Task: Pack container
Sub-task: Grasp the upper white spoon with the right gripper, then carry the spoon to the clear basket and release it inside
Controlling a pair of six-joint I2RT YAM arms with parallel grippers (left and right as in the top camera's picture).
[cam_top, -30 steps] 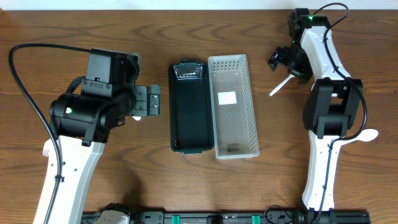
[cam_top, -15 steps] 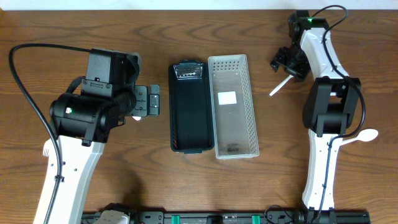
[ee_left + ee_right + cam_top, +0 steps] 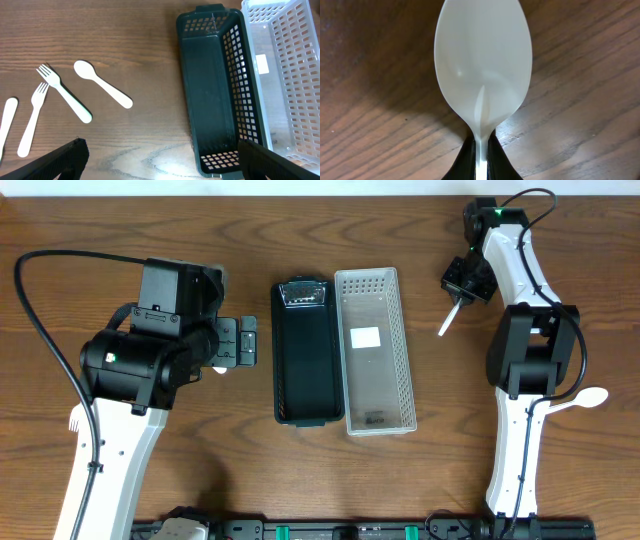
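My right gripper is going to put the white plastic spoon down partly on top of the pale label inside the white basket [image 3: 365,366].
My right gripper [image 3: 462,283] [image 3: 480,162] is shut on the neck of a white plastic spoon [image 3: 482,65], just below its bowl. The spoon's handle [image 3: 447,321] sticks out toward the front left over the wood. A dark green basket [image 3: 303,355] [image 3: 212,85] and a white basket [image 3: 375,352] [image 3: 287,70] lie side by side mid-table, both holding no cutlery. My left gripper [image 3: 240,342] [image 3: 165,165] stands open left of the dark basket. Below it lie two white forks [image 3: 62,94] [image 3: 32,120] and a white spoon [image 3: 102,91].
Another white spoon [image 3: 588,396] lies at the right, beside the right arm's base link. One more white utensil handle [image 3: 7,125] shows at the left edge of the left wrist view. The left arm's body [image 3: 135,365] hides the cutlery from overhead.
My right gripper has gone from open to shut on the spoon's neck and moved slightly down. The spoon's handle swung a little. The left arm has not moved.
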